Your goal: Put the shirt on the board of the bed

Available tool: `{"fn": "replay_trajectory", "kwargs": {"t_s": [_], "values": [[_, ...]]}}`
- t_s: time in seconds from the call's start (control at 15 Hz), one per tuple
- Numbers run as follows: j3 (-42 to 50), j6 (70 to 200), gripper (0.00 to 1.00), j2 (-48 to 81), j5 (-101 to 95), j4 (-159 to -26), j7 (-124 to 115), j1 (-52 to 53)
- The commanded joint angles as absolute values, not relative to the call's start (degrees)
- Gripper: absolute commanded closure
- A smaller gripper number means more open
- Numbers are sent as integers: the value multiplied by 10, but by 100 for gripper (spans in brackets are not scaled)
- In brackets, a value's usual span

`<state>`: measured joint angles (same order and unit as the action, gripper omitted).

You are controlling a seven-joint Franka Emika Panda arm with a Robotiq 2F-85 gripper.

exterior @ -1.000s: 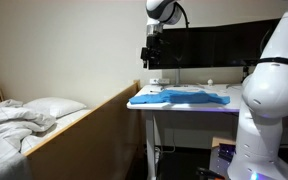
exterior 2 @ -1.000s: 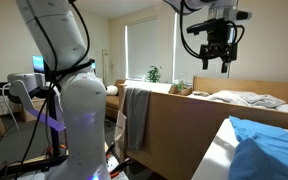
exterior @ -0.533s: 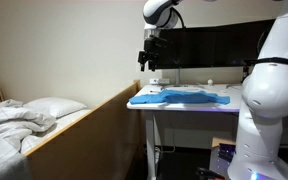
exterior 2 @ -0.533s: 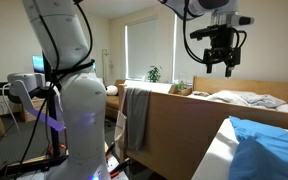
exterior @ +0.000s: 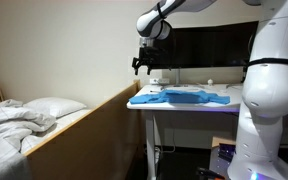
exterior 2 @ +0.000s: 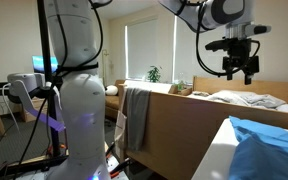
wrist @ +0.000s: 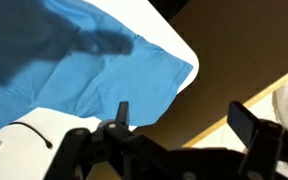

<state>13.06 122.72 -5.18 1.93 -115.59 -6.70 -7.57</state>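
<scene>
Next, I close my gripper on the bed-side part (exterior: 160, 97) (wrist: 116, 54) of the bright blue shirt, a little in from its end nearest the board of the bed.
The bright blue shirt (exterior: 179, 96) lies spread flat on the white desk top (exterior: 149, 105); it also shows in an exterior view (exterior 2: 269, 148) and in the wrist view (wrist: 74, 60). The board of the bed (exterior: 94, 125) is the light-brown wooden panel beside the desk, seen too in an exterior view (exterior 2: 184, 125) and as a brown strip in the wrist view (wrist: 219, 85). My gripper (exterior: 140, 62) hangs open and empty in the air above the desk's near edge, toward the bed; it shows in an exterior view (exterior 2: 238, 68) and in the wrist view (wrist: 180, 115).
White bedding and a pillow (exterior: 57, 106) lie on the bed. A grey cloth (exterior 2: 134, 115) hangs over a board. A dark monitor (exterior: 209, 45) stands behind the desk. The robot's white base (exterior: 269, 120) stands by the desk.
My gripper has moved lower and farther out from the robot's base, toward the shirt's edge by the bed, and stays open and empty. The shirt has not moved.
</scene>
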Motion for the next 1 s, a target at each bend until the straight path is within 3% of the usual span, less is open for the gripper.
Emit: {"fn": "replay_trajectory", "kwargs": {"t_s": [0.0,0.93], "values": [[134,1254,0,-18,14,-1133,-125,-107],[182,1307,0,62,-29,-1120,-310,-147]]}}
